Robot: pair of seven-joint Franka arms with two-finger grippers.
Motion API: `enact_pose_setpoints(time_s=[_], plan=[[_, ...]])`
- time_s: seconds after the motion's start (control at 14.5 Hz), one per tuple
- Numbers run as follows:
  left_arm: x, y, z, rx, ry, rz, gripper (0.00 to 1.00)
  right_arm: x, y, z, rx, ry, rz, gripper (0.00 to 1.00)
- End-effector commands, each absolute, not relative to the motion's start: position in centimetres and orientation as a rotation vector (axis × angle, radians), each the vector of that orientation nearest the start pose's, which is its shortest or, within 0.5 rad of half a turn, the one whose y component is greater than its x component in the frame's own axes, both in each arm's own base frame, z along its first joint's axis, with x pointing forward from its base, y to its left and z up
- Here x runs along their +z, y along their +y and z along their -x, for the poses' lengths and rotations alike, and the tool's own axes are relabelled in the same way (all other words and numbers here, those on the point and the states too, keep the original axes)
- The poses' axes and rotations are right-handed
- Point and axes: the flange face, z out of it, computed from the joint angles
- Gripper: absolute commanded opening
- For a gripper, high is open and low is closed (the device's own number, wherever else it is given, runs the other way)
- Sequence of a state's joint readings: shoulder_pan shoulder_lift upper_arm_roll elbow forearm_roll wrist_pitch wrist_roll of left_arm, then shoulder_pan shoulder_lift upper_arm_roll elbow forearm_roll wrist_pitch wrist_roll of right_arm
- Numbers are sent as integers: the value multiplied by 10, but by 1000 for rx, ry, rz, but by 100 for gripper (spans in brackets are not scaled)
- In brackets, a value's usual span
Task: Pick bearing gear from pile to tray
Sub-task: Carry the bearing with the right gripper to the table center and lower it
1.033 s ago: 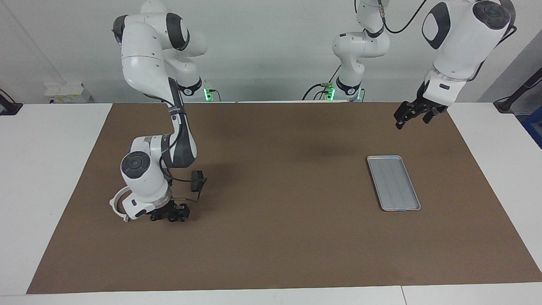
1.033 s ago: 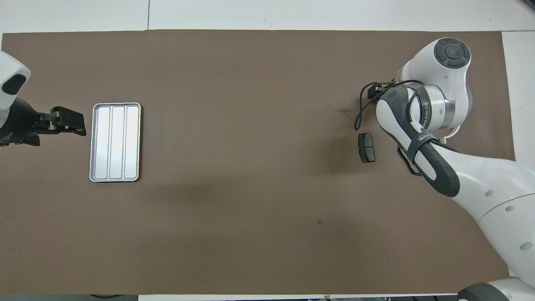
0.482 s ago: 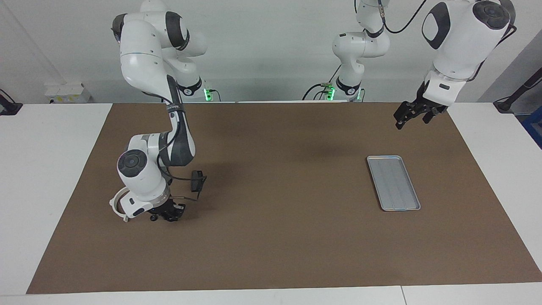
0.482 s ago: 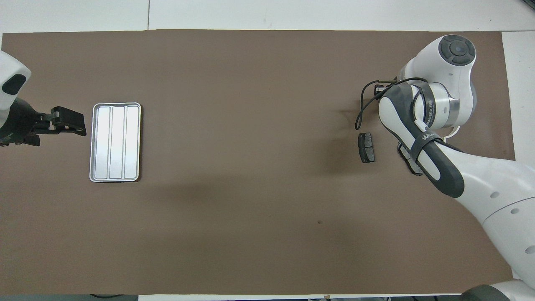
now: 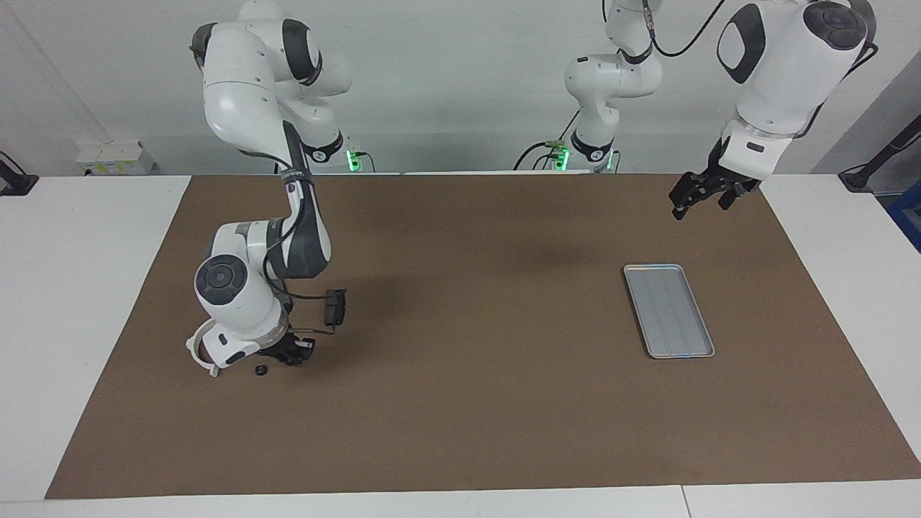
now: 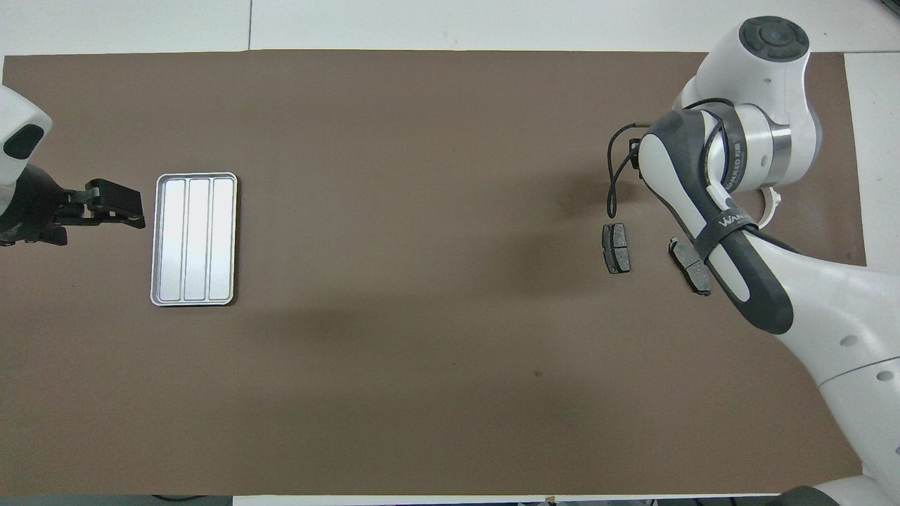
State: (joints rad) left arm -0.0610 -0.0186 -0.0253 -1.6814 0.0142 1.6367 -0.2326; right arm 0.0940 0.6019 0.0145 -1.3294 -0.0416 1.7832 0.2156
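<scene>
My right gripper needs to set the bearing gear, now held several centimetres above the mat, down and let go of it on the mat about midway point(image 6: 393, 261) between the silver tray and brake pads.
The pile lies toward the right arm's end of the mat: a white half-ring point(image 5: 196, 351) point(image 6: 775, 204), a dark brake pad point(image 5: 334, 307) point(image 6: 616, 247), a second brake pad point(image 6: 688, 263) partly under the arm, and a tiny black ring point(image 5: 261, 370). My right gripper point(image 5: 291, 355) hangs just above the mat beside that ring, shut on a small dark bearing gear that barely shows. In the overhead view the arm hides this gripper. The silver tray point(image 5: 669, 311) point(image 6: 193, 239) holds nothing. My left gripper point(image 5: 701, 193) point(image 6: 116, 205) waits open in the air beside the tray.
A brown mat point(image 5: 475, 403) covers the table, with white table edge around it. A loose black cable point(image 6: 610, 190) loops from the right wrist down near the first brake pad.
The right gripper's fingers have closed from wide and it has lifted off the mat, uncovering the black ring. The left arm has not moved.
</scene>
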Motion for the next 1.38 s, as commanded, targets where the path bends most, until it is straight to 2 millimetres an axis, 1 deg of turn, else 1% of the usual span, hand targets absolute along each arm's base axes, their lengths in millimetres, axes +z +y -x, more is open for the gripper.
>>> enact_pose_setpoints(time_s=[0.0, 0.14, 0.21, 0.28, 0.34, 0.48, 0.62, 0.76, 0.83, 0.9, 1.03, 1.1, 1.17, 1.24, 1.31], plan=[[595, -46, -544, 42, -221, 3125, 100, 448, 130, -688, 259, 242, 3193, 0], [595, -46, -544, 42, -218, 3126, 100, 473, 190, -665, 286, 415, 3139, 0], [595, -45, -544, 42, -223, 3125, 100, 481, 220, -654, 275, 519, 3119, 0], [595, -45, -544, 42, -221, 3126, 100, 484, 258, -641, 267, 618, 3099, 0], [595, -46, -544, 39, -218, 3126, 100, 487, 291, -629, 243, 738, 3064, 0], [594, -45, -544, 44, -223, 3125, 100, 494, 351, -606, 211, 885, 2965, 0], [594, -45, -544, 44, -221, 3125, 100, 494, 397, -585, 173, 968, 2912, 0], [595, -45, -544, 42, -223, 3125, 100, 486, 437, -568, 125, 1016, 2857, 0], [595, -45, -544, 42, -223, 3125, 100, 468, 454, -560, 122, 1035, 2866, 0], [595, -45, -544, 42, -221, 3126, 100, 447, 470, -556, 122, 1039, 2869, 0], [595, -46, -544, 42, -218, 3126, 100, 401, 493, -554, 84, 1052, 2883, 0], [594, -46, -544, 44, -218, 3125, 100, 385, 496, -558, 49, 1060, 2878, 0], [595, -45, -544, 40, -223, 3126, 100, 366, 497, -559, 49, 1062, 2879, 0], [595, -45, -544, 42, -221, 3126, 100, 353, 497, -560, 43, 1063, 2872, 0], [595, -47, -544, 42, -216, 3126, 100, 340, 492, -562, 30, 1071, 2857, 0]])
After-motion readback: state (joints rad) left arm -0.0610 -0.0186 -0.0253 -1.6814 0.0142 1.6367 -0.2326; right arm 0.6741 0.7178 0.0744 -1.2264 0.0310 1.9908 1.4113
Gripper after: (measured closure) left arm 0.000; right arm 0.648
